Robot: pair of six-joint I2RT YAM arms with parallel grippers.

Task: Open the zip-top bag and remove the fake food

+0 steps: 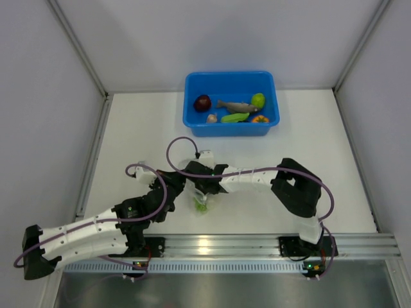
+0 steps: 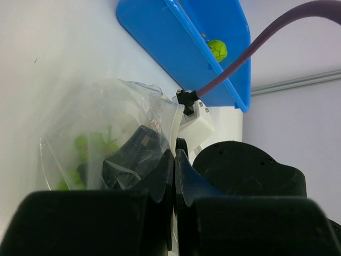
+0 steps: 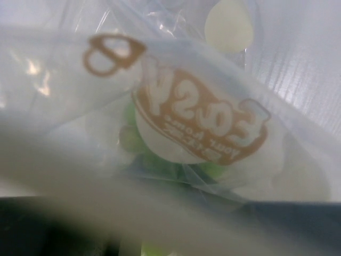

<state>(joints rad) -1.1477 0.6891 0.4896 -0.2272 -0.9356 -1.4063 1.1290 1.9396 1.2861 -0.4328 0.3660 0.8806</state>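
My right gripper needs to set the green grapes, now inside the clear bag at the table's middle, down in the blue bin (image 1: 219,100), in between the maroon ball and the grey-purple long piece.
The clear zip-top bag (image 1: 200,196) lies crumpled at the table's middle with green grapes (image 1: 201,206) inside. My left gripper (image 1: 178,186) is at its left side. In the left wrist view the left gripper (image 2: 175,160) is shut on a thin edge of the bag (image 2: 106,106), and the grapes (image 2: 80,160) show through the film. My right gripper (image 1: 200,181) is reaching inside the bag. In its wrist view the film (image 3: 64,106) with a brown logo (image 3: 197,122) covers everything, the grapes (image 3: 133,141) lie behind it, and the fingers are partly hidden.
A blue bin (image 1: 231,75) stands at the back. It holds a maroon ball (image 1: 203,102), a grey-purple long piece (image 1: 236,106), a lime ball (image 1: 258,100), a green pod (image 1: 235,117), an orange piece (image 1: 259,119) and a small beige piece (image 1: 212,118). White walls enclose the table.
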